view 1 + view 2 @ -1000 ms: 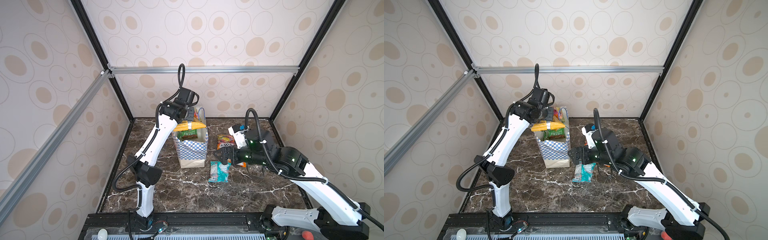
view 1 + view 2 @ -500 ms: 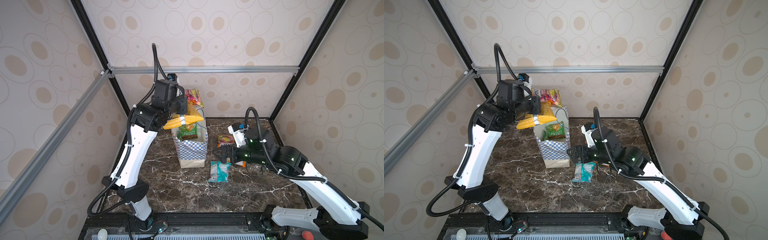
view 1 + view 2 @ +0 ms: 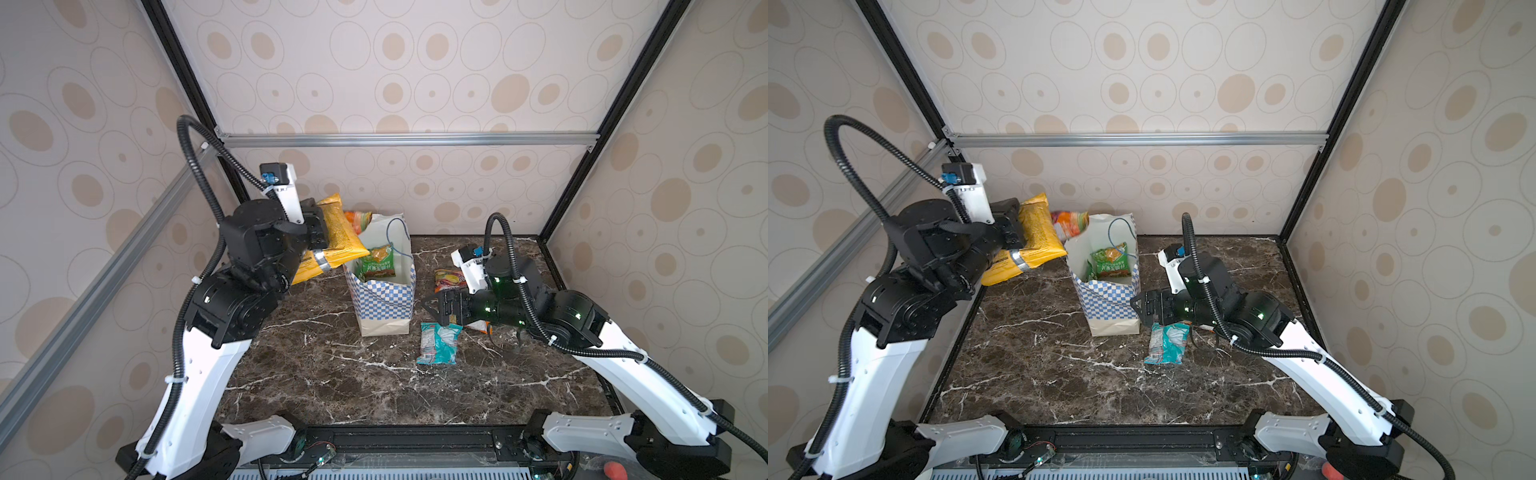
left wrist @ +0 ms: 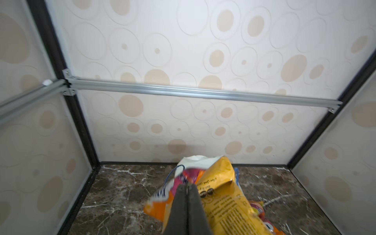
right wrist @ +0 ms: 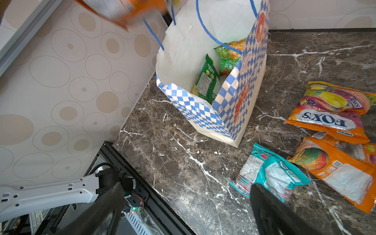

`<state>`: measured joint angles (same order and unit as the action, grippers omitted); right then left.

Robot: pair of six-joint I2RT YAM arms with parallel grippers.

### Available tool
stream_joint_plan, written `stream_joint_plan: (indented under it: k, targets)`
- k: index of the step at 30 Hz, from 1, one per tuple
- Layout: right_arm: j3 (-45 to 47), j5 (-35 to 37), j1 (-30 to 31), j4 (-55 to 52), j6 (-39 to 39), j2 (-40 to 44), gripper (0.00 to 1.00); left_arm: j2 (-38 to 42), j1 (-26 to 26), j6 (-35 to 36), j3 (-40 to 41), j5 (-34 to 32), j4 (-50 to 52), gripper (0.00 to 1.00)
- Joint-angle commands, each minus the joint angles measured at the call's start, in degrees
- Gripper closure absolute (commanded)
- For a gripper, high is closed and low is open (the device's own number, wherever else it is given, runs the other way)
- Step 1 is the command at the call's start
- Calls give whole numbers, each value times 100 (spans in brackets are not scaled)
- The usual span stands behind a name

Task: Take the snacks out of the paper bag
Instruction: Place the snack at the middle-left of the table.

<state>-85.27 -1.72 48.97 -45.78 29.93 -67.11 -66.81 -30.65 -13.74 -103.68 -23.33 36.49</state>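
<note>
Next, I let go of the mustard-yellow packet with my left gripper on bare marble (image 3: pixel 325 320) beside the paper bag, across from the teal-and-white packet.
The paper bag (image 3: pixel 384 299) (image 3: pixel 1108 303) (image 5: pixel 203 114) stands upright and open, blue-and-white checked over a tan base. Two green snacks (image 5: pixel 206 81) (image 5: pixel 227 59) stand inside it. My left gripper (image 3: pixel 328 232) (image 4: pixel 186 186) is raised left of the bag's mouth, shut on a mustard-yellow packet (image 3: pixel 336 243) (image 3: pixel 1038 237) (image 4: pixel 225 195). A blurred orange-and-white packet (image 4: pixel 160 203) (image 3: pixel 1069 222) hangs beside it; whether it is pinched too I cannot tell. My right gripper (image 3: pixel 432 305) (image 5: pixel 187 195) hovers open and empty just right of the bag, above a teal-and-white packet (image 3: pixel 438 343) (image 5: pixel 272 177).
Two orange packets (image 5: pixel 329 109) (image 5: pixel 335 171) lie on the marble table (image 3: pixel 332 374) right of the bag, partly under my right arm. Patterned walls close in on three sides, with an aluminium rail (image 3: pixel 407 139) across the back.
My left arm has lifted the yellow packet up out of the bag and swung it left. The orange-and-white packet came up with it. The right gripper has barely moved.
</note>
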Motion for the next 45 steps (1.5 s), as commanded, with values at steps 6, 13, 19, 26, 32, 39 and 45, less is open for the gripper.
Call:
stream_joint_plan:
  k: [6, 13, 19, 26, 32, 39, 45]
  targets:
    - [-15, 13, 60, 100, -212, -91, 0, 190, 91, 7, 1160, -1465, -308, 100]
    - [118, 100, 60, 55, -242, 2, 0, 247, 1089, -842, 2594, -601, -554, 100]
    - [233, 164, 62, 46, -277, 134, 0, 103, 2358, -1350, 3679, 157, -880, 100]
    - [268, 146, 60, 98, -296, 168, 0, -542, 2827, -1665, 4468, 498, -1790, 100]
    - [397, 127, 60, 90, -256, 314, 0, -1349, 2867, -1995, 4728, 568, -2762, 100]
    - [655, 244, 60, 56, -147, 614, 0, -2038, 2859, -2162, 5045, 631, -3580, 100]
    - [666, 273, 60, 47, -145, 664, 0, -2410, 2837, -2218, 5255, 566, -3691, 98]
